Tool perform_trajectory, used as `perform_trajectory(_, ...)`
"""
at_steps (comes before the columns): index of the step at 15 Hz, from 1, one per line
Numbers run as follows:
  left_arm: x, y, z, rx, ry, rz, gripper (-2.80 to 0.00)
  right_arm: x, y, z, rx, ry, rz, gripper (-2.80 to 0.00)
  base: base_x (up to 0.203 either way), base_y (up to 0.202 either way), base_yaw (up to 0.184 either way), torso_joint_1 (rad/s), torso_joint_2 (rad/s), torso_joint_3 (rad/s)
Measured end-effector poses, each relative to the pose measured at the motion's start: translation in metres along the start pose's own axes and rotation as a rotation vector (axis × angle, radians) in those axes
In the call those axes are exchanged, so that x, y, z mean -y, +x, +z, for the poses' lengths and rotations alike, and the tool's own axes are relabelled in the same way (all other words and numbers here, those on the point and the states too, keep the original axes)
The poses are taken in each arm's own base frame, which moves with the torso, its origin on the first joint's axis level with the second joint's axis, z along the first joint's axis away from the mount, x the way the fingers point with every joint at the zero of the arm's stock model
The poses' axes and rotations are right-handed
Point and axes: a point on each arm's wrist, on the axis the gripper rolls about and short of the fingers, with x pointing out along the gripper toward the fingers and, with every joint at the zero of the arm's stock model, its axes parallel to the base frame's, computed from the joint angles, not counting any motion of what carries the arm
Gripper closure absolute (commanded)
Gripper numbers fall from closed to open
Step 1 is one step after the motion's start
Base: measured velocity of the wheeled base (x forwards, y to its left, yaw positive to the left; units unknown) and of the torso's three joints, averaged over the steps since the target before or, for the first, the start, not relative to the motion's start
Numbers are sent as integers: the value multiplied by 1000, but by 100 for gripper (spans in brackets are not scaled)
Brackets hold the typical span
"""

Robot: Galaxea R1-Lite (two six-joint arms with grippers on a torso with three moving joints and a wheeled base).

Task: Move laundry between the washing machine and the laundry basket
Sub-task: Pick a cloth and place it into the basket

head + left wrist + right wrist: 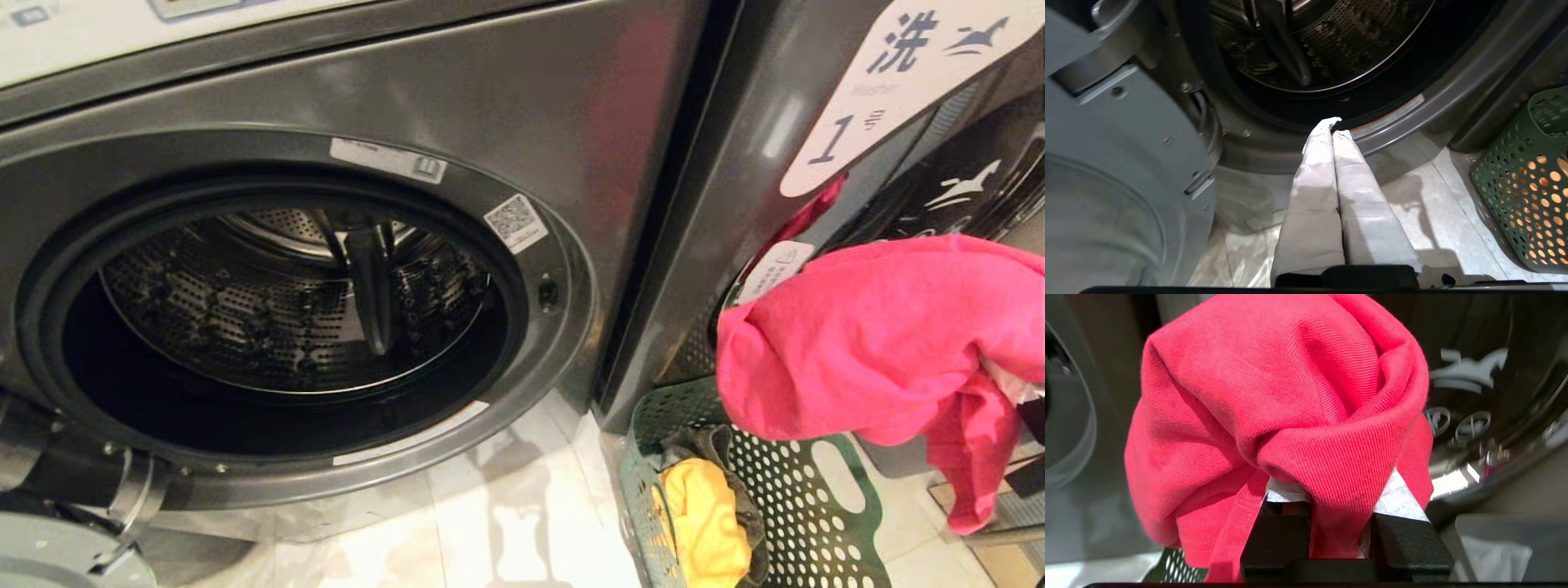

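The pink garment, now bunched above the green laundry basket, will be let go by my right gripper on top of the yellow and dark garments in the laundry basket (704,488).
The grey washing machine (563,269) stands with its door open and its steel drum (269,310) looks empty. A pink garment (865,343) hangs bunched above the green perforated laundry basket (824,523), to the right of the machine. My right gripper (1337,498) is shut on this pink garment (1274,388), whose folds cover the fingertips. A yellow garment (706,523) and a dark one lie in the basket. My left gripper (1334,126) is shut and empty, low in front of the machine's door ring (1392,118).
The open washer door (1106,183) stands at the left, close to my left arm. A second machine (735,204) with a white "1" label (882,82) rises right behind the basket (1527,183). Pale tiled floor (506,523) lies between the washer and the basket.
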Motion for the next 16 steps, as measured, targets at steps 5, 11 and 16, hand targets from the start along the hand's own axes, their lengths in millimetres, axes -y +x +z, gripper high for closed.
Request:
perform_trajectory(5,0,0,0,0,0,-1,0,-7,15,-28,-174,71,54,0,0,0,0,0,0,0)
perform_trajectory(11,0,0,0,0,0,0,0,-19,22,-66,-490,165,150,0,0,0,0,0,0,0)
perform_trajectory(16,0,0,0,0,0,-1,0,-19,42,-69,-476,162,154,0,0,0,0,0,0,0)
